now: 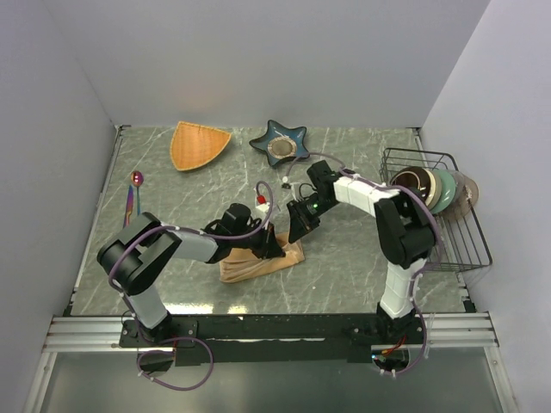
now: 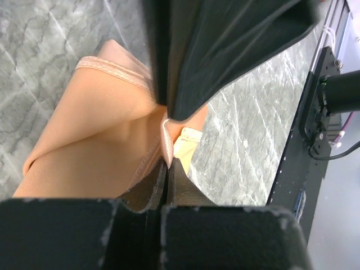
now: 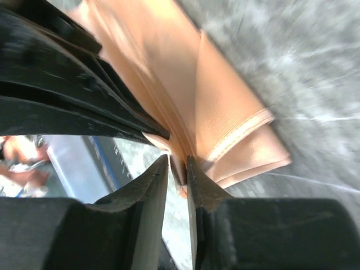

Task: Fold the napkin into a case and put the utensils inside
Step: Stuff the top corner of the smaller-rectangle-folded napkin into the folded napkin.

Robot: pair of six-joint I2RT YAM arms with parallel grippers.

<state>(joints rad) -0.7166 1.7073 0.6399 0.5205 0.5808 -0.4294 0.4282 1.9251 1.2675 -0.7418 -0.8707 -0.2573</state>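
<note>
Next, my right gripper opens and pinches the loose fold (image 3: 228,109) beside the short piece of the napkin's hem that both grippers pinch, while my left gripper works the hem.
The peach-orange napkin (image 1: 255,265) lies folded in a narrow bundle on the table between the arms. My left gripper (image 1: 274,246) is shut on a hem of the napkin (image 2: 107,140), pinched at its fingertips (image 2: 175,169). My right gripper (image 1: 300,226) meets it from the far side and is shut on a bunched fold of the napkin (image 3: 225,107) at its right corner. The two grippers nearly touch. The utensils (image 1: 133,196), purple-pink with a round spoon bowl, lie far left on the table, apart from the cloth.
An orange fan-shaped dish (image 1: 198,144) and a dark blue star-shaped dish (image 1: 280,144) sit at the back. A wire rack (image 1: 465,241) with several bowls stands at the right edge. The black table rail (image 2: 304,140) runs close by the napkin.
</note>
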